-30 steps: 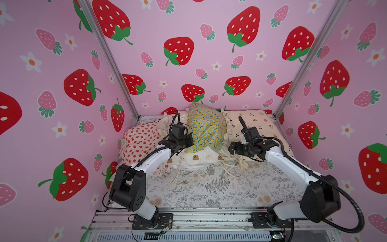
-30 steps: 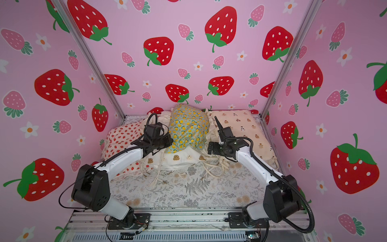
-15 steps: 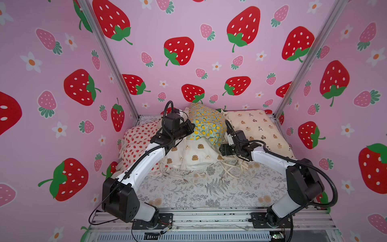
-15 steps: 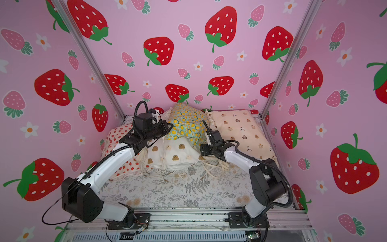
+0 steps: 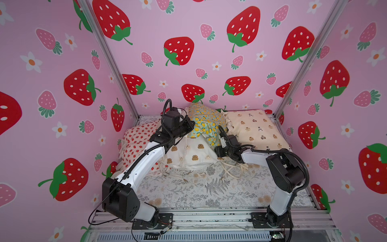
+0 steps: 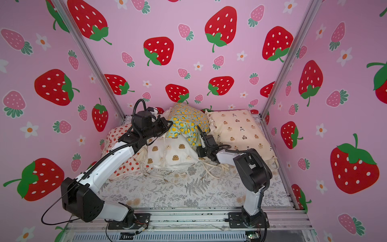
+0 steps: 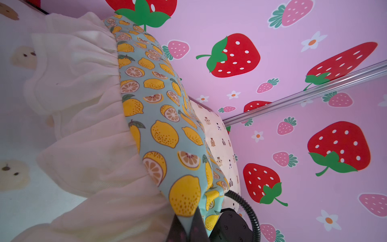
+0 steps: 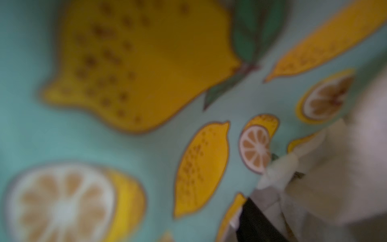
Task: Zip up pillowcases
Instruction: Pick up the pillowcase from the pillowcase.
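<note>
Next, my left gripper releases the teal lemon corner that it has, setting it free in the air above the bear-face pillowcase [image 5: 208,157].
The lemon-print pillowcase [image 5: 206,123] [image 6: 186,121] lies humped at the back, over the bear-face pillowcase [image 5: 192,153]. My left gripper [image 7: 188,230] is shut on a teal corner of the lemon cloth [image 7: 163,117], beside its cream ruffle [image 7: 83,117]; in a top view it [image 5: 191,125] sits at that pillowcase's left edge. My right gripper [image 5: 222,135] is pressed against its lower right edge. There the lemon cloth [image 8: 146,130] fills the blurred right wrist view, with only one dark finger [image 8: 257,222] showing. The strawberry pillowcase [image 5: 138,138] lies left, the tiny-bear one [image 5: 255,130] right.
A grey fern-print sheet [image 5: 209,188] covers the floor in front of the pillows, with loose cream cords [image 5: 230,167] lying on it. Pink strawberry walls close in on three sides. An aluminium rail [image 5: 209,218] carries both arm bases at the front.
My left gripper has risen with the lemon corner. The lemon pillowcase is now lifted higher, baring the bear-face one. My right gripper has moved left to the lemon pillowcase's edge.
</note>
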You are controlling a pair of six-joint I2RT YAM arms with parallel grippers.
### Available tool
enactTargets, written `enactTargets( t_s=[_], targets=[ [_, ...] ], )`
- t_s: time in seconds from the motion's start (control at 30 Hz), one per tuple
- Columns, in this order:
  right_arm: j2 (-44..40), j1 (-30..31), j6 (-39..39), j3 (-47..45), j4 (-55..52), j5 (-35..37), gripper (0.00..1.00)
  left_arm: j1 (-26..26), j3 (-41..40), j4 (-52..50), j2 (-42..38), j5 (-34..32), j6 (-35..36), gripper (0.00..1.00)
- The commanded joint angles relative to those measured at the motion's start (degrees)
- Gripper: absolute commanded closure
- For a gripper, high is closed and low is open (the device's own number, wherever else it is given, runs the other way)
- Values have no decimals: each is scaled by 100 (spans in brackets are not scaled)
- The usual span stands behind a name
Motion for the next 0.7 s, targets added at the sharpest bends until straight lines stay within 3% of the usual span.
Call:
enactTargets(
  t_s=[0.0, 0.13, 0.27, 0.47, 0.67],
  targets=[
    [-102, 30, -104, 176, 335, 495, 53, 11, 346, 12, -240, -234, -16, 100],
    [-554, 30, -261, 114, 122, 761, 71, 110, 383, -73, -354, -320, 49, 100],
    [-1237, 9, -398, -26, -95, 944, 82, 307, 592, -245, -357, -320, 161, 100],
    [-2308, -277, -459, 312, -1164, 980, 88, 772, 818, -300, -285, -182, 117, 100],
    [-2571, -820, -884, 1970, -2685, 719, 91, 1092, 780, -370, -573, 107, 68, 100]
  ],
)
